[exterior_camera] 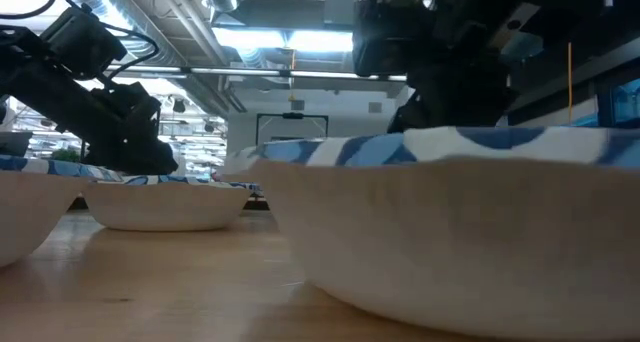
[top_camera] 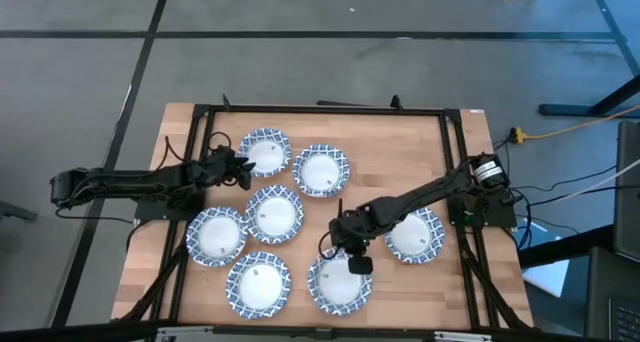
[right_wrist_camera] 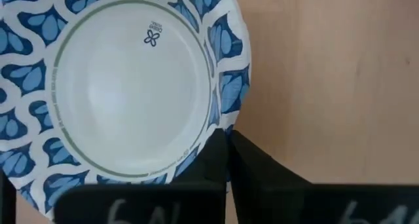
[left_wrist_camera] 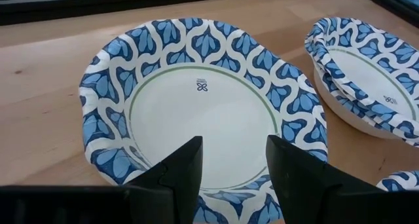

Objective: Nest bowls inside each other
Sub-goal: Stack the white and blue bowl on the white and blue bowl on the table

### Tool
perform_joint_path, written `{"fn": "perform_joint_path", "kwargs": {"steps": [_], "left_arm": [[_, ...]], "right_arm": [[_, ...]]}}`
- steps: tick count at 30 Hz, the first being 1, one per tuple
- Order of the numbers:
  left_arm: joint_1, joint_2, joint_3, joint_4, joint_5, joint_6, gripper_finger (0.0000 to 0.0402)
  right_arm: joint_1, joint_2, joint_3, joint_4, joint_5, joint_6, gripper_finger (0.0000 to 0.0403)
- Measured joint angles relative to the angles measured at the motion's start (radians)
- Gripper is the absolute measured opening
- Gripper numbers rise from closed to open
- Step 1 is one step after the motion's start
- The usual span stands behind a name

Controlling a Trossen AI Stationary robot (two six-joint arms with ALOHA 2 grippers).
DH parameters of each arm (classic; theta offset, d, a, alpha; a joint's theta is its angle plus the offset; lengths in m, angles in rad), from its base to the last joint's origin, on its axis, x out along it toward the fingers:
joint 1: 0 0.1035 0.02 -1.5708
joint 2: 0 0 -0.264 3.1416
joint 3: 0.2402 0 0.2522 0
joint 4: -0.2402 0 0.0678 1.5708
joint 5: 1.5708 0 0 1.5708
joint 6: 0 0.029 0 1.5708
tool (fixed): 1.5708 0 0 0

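Observation:
Next, my right gripper lets go of the front bowl inside the far bowl point(top_camera: 320, 170) beside the one at my left gripper.
Blue-and-white patterned bowls with white centres lie spread over the wooden table. My left gripper point(top_camera: 243, 165) is open, and its fingers stand over the near rim of the far-left bowl point(left_wrist_camera: 203, 112); whether they touch it I cannot tell. Beside that bowl sits a nested stack of bowls point(left_wrist_camera: 366, 73). My right gripper point(top_camera: 352, 260) is shut on the front bowl point(top_camera: 339, 282), which fills the foreground of the low view point(exterior_camera: 450, 222). The other bowls rest on their bases. My right gripper pinches the front bowl's patterned rim point(right_wrist_camera: 222, 122) on the side towards the table's far edge, with one finger point(right_wrist_camera: 206, 162) inside the bowl and the other outside. The fingers come from above, pointing down. In the low view the bowl's base seems to rest on the table.
More bowls lie at the table's middle point(top_camera: 273, 214), left point(top_camera: 216, 236), front point(top_camera: 258, 284) and right point(top_camera: 413, 234), the last under the right arm. A black frame point(top_camera: 320, 109) borders the table. Bare wood point(top_camera: 400, 147) shows at the far right.

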Motion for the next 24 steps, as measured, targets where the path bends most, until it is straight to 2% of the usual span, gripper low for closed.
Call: {"fn": "perform_joint_path", "kwargs": {"steps": [6,12,24], "left_arm": [[0.0,0.0,0.0,0.0,0.0,0.0,0.0163],[0.0,0.0,0.0,0.0,0.0,0.0,0.0163],[0.0,0.0,0.0,0.0,0.0,-0.001,0.0163]], "right_arm": [[-0.052,0.0,0.091,-0.135,0.003,-0.057,0.0011],[-0.131,0.0,0.242,-0.277,0.004,-0.208,0.0008],[-0.437,-0.001,0.56,-0.422,0.068,-0.425,0.001]]}}
